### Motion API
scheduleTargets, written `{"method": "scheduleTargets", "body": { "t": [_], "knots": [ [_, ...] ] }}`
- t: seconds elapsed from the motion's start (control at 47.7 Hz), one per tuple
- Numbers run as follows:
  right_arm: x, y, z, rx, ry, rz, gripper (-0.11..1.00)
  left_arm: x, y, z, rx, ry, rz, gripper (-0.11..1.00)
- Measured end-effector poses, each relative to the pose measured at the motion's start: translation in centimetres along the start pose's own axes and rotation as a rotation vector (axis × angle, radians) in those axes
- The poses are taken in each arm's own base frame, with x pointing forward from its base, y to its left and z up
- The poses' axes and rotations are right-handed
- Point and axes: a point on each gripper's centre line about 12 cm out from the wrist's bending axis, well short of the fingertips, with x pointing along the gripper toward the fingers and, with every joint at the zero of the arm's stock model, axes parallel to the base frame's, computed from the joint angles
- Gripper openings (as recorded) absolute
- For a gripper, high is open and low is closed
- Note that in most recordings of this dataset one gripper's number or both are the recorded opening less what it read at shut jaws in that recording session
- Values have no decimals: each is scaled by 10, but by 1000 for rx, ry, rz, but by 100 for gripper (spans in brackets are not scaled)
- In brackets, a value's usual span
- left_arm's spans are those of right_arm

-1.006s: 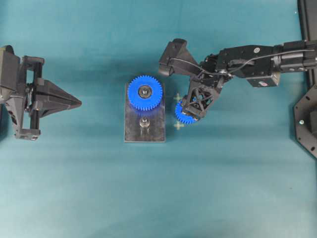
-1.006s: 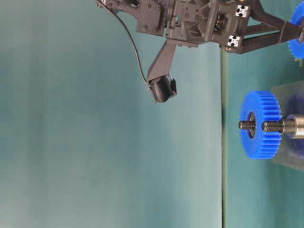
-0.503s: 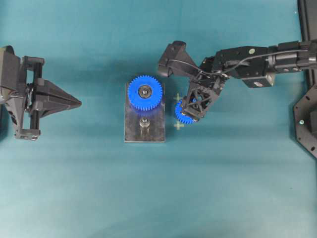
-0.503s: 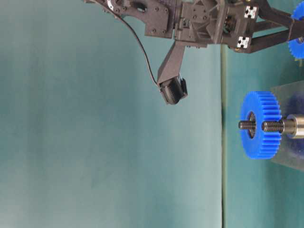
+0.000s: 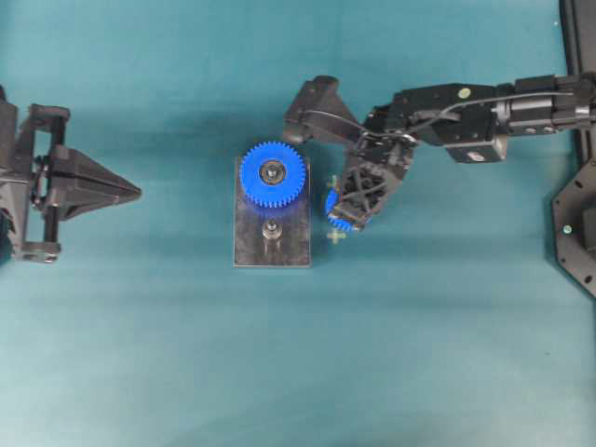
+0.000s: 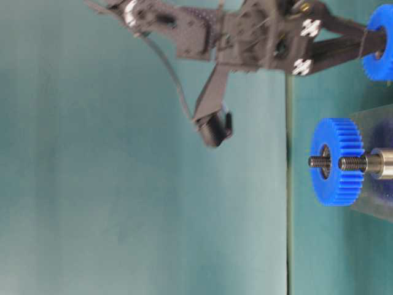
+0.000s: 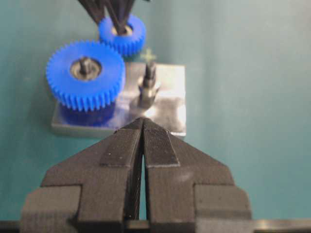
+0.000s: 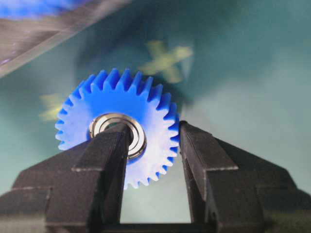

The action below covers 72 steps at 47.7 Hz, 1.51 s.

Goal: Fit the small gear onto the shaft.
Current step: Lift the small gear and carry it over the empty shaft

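Observation:
The robot's right gripper will put the small gear down on the grey plate's bare shaft [image 5: 272, 229] next to the larger blue gear.
The small gear [image 5: 332, 207] [image 8: 146, 99] sits just right of the grey plate [image 5: 270, 253]. My right gripper [image 5: 347, 207] [image 8: 151, 127] is shut on it, with one finger [image 8: 104, 155] in the metal-ringed centre hole and the other [image 8: 204, 155] against the outer teeth. The bare shaft [image 5: 271, 229] [image 7: 149, 80] [image 6: 362, 163] stands free on the plate, a short way left of the gear. My left gripper [image 5: 138, 193] [image 7: 142, 120] is shut on nothing at the far left and points at the plate.
The larger blue gear [image 5: 272, 173] [image 7: 85, 73] sits on its own peg at the plate's far end, close beside the shaft. Two pale cross marks [image 5: 336, 237] lie on the teal mat near the small gear. A dark frame [image 5: 577, 223] stands at the right edge.
My right gripper's jaws have closed on the small gear and moved slightly left towards the plate. The left gripper has drawn back a little to the left.

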Motion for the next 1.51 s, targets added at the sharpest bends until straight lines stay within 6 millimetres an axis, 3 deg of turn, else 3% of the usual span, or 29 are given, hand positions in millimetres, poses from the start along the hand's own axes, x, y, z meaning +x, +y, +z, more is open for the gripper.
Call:
{"method": "scheduleTargets", "body": {
  "t": [0.293,0.503,0.817,0.964,1.509],
  "knots": [
    [-40,41,23,-77,-11,30,34,-3,0,-1,-5,-6,1,0],
    [-51,62,43,-110,-40,47,34,-3,0,-2,-5,-3,0,0],
    [-43,77,70,-124,-61,57,34,-3,0,-2,-6,-3,0,0],
    [-34,77,72,-125,-32,47,34,-3,0,-2,-6,-5,0,0],
    [-35,78,73,-128,-12,39,34,-4,0,-3,-6,-3,0,0]
  ]
}}
